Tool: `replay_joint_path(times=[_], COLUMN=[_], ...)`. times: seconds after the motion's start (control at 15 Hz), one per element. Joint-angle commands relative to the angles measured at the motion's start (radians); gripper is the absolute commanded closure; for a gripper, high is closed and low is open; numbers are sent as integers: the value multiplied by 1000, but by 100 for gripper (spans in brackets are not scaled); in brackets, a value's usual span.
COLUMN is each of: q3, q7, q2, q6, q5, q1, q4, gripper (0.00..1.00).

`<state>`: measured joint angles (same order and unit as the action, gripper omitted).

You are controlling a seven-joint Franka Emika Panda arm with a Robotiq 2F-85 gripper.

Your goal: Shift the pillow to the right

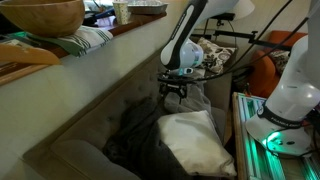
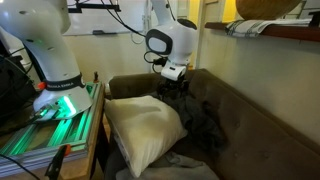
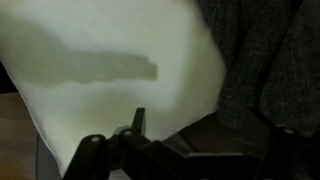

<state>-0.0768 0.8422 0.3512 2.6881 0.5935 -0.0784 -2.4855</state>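
The middle of the pillow's right edge (image 1: pixel 185 115) (image 3: pixel 150 126), beside the light grey cloth, is the next place my gripper should go down to and close on.
The pillow (image 1: pixel 195 140) (image 2: pixel 143 125) is plain off-white and lies tilted on the sofa seat, next to a dark grey blanket (image 1: pixel 135 135) (image 2: pixel 205 120). In both exterior views my gripper (image 1: pixel 175 90) (image 2: pixel 172 88) hangs just above the sofa at the pillow's far end, apart from it. It is open, with nothing between its fingers. In the wrist view the pillow (image 3: pixel 110 70) fills the upper left. The blanket (image 3: pixel 265 50) lies to its right, and the open gripper (image 3: pixel 212 128) shows dark at the bottom.
The sofa back (image 1: pixel 120 70) runs beside the arm under a ledge with a wooden bowl (image 1: pixel 45 15) and a striped cloth (image 1: pixel 85 40). The robot base (image 1: pixel 285 125) (image 2: pixel 55 95), lit green, stands beside the sofa. A patterned cushion (image 1: pixel 210 52) lies behind the gripper.
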Motion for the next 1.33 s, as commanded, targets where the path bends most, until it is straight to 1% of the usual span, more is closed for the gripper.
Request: replay_joint_path(times=[0.0,0.2,0.33,0.4,0.47,0.6,0.73,0.8,0.87,0.93,1.0,1.27], q3=[26,-5,-14,-19,-39,-39,-38,-40,-22,-19,-30,0], q7=[-225,-336,-441,-458,-396,-432,-442,-468,-531,-587,-614,-897], q2=[82,163,228,258,183,231,251,266,274,285,293,364], q6=[22,11,6,-58,-17,-38,-41,-70,-77,-78,-100,-117], q5=[124,143,130,123,121,121,121,97,105,102,84,82], q1=[-123,-160,-187,-210,-157,-179,-185,-191,-222,-241,-244,-345], q4=[31,69,104,136,69,101,119,135,146,158,168,233], gripper=[0,0,0,0,0,0,0,0,0,0,0,0])
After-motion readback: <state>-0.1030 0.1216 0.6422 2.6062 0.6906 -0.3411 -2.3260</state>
